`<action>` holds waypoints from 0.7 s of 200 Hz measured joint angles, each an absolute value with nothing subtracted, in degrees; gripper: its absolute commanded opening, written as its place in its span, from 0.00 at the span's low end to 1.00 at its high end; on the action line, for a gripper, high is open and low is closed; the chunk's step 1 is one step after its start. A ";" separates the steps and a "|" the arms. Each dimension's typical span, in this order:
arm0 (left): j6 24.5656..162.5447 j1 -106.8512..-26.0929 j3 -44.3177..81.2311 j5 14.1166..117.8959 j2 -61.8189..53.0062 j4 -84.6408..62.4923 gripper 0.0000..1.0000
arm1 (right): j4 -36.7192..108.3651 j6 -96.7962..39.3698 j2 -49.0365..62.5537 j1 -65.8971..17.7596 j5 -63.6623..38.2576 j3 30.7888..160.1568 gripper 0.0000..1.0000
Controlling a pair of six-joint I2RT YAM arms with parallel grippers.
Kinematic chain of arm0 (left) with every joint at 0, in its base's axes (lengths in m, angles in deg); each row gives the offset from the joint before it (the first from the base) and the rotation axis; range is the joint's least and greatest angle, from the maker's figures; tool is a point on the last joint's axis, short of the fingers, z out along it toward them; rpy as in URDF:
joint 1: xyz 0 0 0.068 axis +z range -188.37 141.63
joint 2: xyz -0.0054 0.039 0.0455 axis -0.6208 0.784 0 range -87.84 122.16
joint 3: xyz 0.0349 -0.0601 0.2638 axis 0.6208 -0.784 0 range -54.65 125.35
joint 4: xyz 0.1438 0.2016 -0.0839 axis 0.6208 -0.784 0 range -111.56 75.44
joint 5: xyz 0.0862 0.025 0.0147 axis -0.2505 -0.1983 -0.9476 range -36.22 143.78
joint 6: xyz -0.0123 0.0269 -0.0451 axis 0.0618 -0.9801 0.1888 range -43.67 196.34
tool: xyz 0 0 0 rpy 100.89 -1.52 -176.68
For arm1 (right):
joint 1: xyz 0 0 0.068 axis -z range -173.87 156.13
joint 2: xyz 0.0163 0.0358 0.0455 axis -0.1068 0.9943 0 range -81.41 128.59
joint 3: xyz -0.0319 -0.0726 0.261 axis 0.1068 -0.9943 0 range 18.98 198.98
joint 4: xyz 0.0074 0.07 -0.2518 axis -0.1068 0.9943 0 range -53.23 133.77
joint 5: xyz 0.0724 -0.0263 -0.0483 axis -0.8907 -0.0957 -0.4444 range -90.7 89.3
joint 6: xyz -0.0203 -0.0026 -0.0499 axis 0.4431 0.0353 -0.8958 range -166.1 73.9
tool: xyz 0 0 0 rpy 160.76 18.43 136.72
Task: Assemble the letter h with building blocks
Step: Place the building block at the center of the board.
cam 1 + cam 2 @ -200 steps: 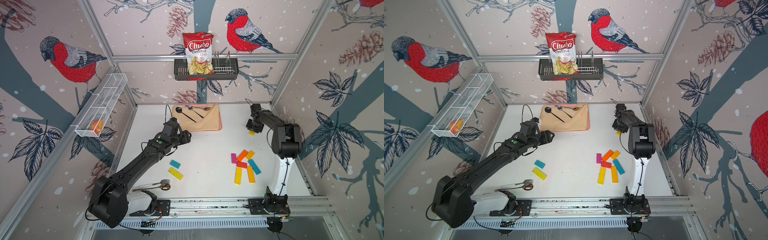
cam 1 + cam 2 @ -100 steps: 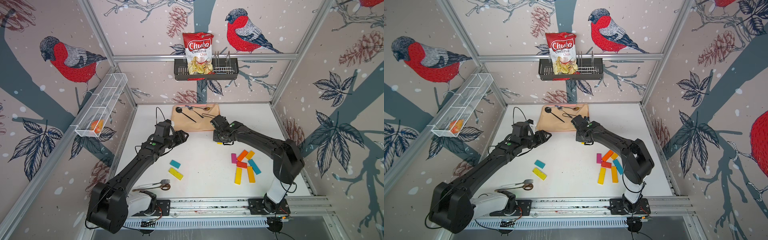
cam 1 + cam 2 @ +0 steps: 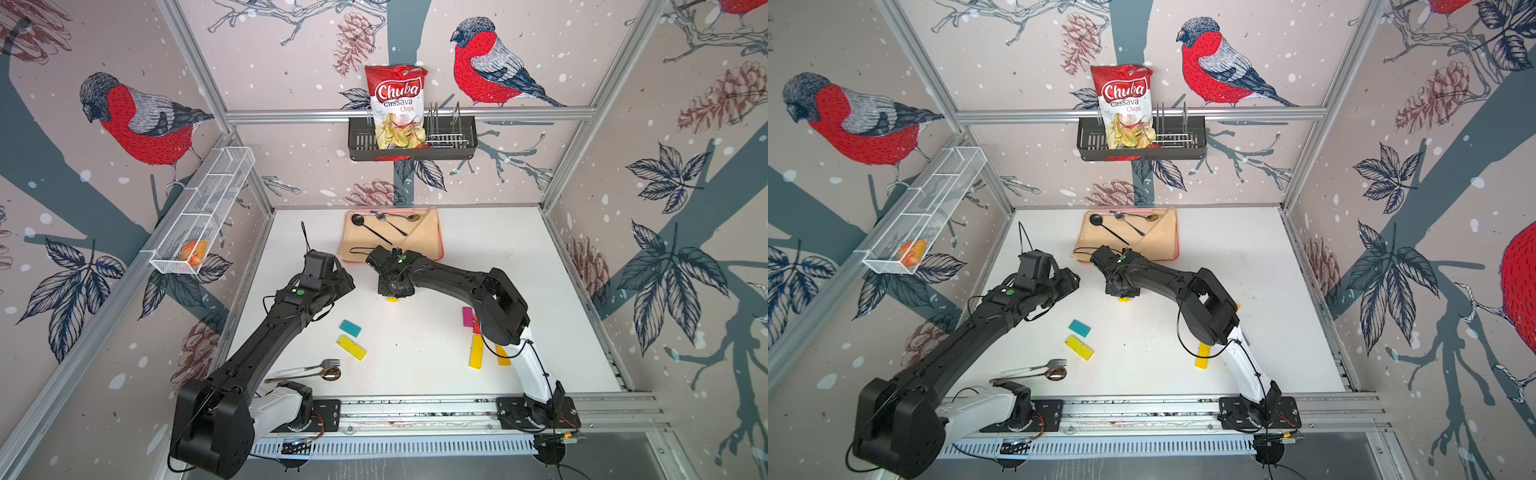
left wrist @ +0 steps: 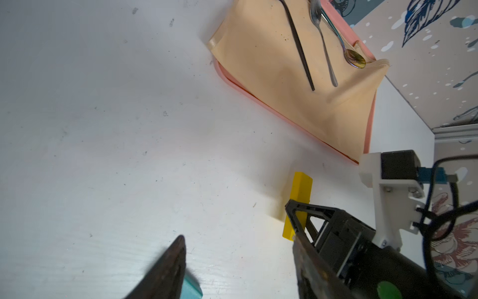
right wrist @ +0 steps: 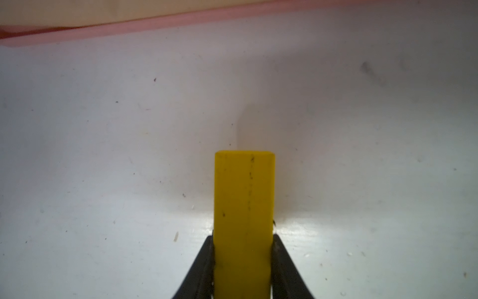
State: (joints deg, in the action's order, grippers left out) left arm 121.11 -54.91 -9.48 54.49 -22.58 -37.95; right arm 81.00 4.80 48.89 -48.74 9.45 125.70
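I need to put the yellow building block down on the white table (image 3: 385, 293) (image 5: 209, 246) in front of the pink tray with my right gripper.
My right gripper (image 5: 243, 239) is shut on a yellow building block (image 5: 244, 194), holding it edge-up just above the white table. In both top views this block (image 3: 392, 299) (image 3: 1123, 299) peeks out under the right gripper (image 3: 392, 293), a little in front of the tray. My left gripper (image 4: 238, 240) stands open with nothing between its fingers; it hovers to the left (image 3: 347, 283), facing the held block (image 4: 300, 191). A teal block (image 3: 350, 328) and a yellow block (image 3: 351, 347) lie flat near the middle. Magenta (image 3: 468, 316), yellow (image 3: 476, 352) and orange (image 3: 503, 356) blocks lie at the right, partly hidden by the right arm.
A pink tray with a tan cloth (image 3: 428, 245) holds spoons at the back centre. A fork and spoon (image 3: 316, 369) lie near the front edge by the left arm's base. A wire basket (image 3: 199, 216) hangs on the left wall, a black rack with a chips bag (image 3: 397, 104) on the back wall.
The right arm has swung from the back right to the middle with the yellow block, now low in front of the tray. The left gripper has drifted slightly left, still open.
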 measured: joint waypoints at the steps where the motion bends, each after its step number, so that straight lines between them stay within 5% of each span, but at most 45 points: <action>1: 121.09 -54.89 -9.52 54.42 -22.63 -37.95 0.64 | 81.05 4.80 48.98 -48.69 9.45 125.83 0.25; 140: 121.46 -54.65 -15.47 49.39 -24.72 -38.13 0.62 | 86.12 4.84 55.93 -51.08 11.33 133.94 0.31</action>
State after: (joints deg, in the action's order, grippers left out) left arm 121.46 -54.65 -15.47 49.39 -24.72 -38.13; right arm 86.12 4.84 55.93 -51.08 11.33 133.94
